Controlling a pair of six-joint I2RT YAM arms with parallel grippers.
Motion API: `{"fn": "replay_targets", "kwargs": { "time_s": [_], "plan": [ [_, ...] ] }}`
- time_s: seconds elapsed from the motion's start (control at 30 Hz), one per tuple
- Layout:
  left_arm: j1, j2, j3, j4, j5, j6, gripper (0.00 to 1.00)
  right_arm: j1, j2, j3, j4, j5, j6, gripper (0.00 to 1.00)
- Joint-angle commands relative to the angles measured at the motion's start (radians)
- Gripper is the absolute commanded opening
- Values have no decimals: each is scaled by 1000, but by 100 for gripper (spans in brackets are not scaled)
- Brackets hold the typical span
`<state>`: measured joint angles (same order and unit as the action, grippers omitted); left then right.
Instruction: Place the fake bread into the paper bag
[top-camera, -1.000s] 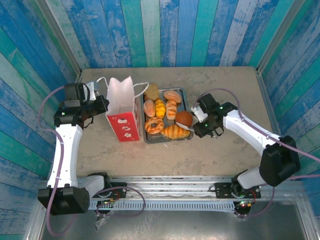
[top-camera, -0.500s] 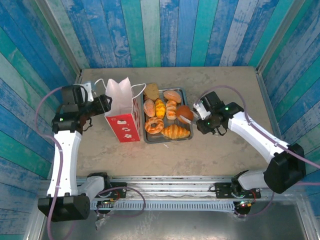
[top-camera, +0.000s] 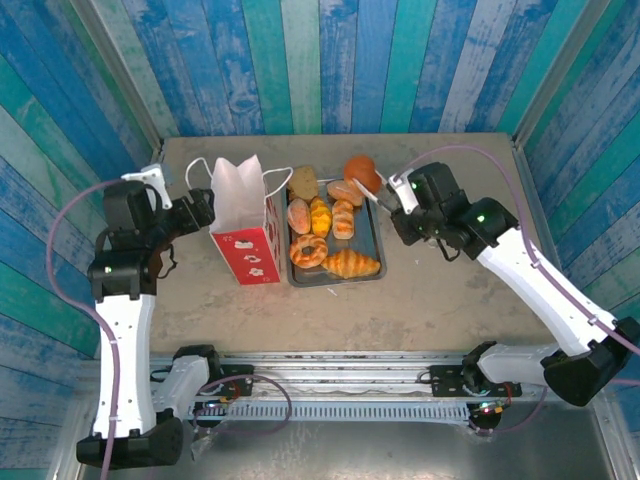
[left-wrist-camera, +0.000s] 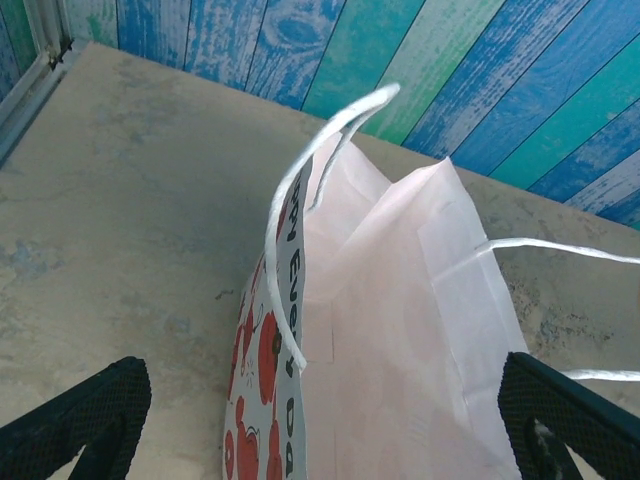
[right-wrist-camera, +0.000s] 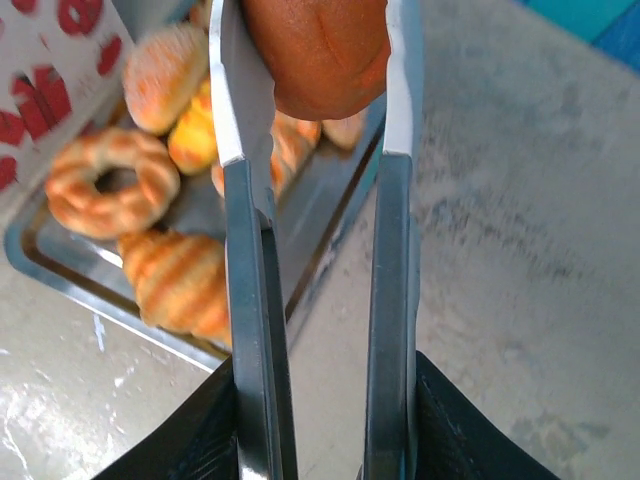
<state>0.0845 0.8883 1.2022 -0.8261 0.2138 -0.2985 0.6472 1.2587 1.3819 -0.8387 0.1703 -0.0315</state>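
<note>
The printed side of the paper bag stands unheld between the left gripper's fingers, so the robot should move in and pinch the bag's rim (left-wrist-camera: 303, 372) below the handle to steady the bag.
The paper bag (top-camera: 243, 225) stands upright left of the grey tray (top-camera: 379, 251), its mouth open. My left gripper (top-camera: 200, 212) is open at the bag's left side; in the left wrist view the bag (left-wrist-camera: 400, 330) sits between its spread fingers (left-wrist-camera: 75, 415). My right gripper (top-camera: 399, 201) is shut on metal tongs (right-wrist-camera: 245, 250) that pinch a round brown bun (top-camera: 362, 172), raised over the tray's far right corner. In the tray lie a croissant (top-camera: 351, 264), a ring donut (top-camera: 308, 250), several rolls (top-camera: 320, 215) and a brown slice (top-camera: 304, 183).
Blue and teal plank walls close in the tan table (top-camera: 450, 290) on three sides. A metal rail (top-camera: 340, 365) runs along the near edge by the arm bases. Two white cord handles arch over the bag's mouth.
My right arm has lifted the bun in the tongs from the tray's right edge up and back to its far right corner. The left arm rose slightly beside the bag.
</note>
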Motion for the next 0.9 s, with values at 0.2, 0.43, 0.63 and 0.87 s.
{"fn": "replay_targets", "kwargs": {
  "time_s": [0.2,0.43,0.63,0.87],
  "plan": [
    [2,2,-77,15,77,-36,91,86,120,353,-5,32,-55,38],
    [3,-41,-153,68,58,-50,81,254,268,592,-115,80,-18,38],
    [2,-69,-205,124,40,-80,65,353,397,754,-146,32,-1,39],
    [3,-94,-275,211,64,-138,60,382,546,877,-203,-34,22,39]
  ]
}}
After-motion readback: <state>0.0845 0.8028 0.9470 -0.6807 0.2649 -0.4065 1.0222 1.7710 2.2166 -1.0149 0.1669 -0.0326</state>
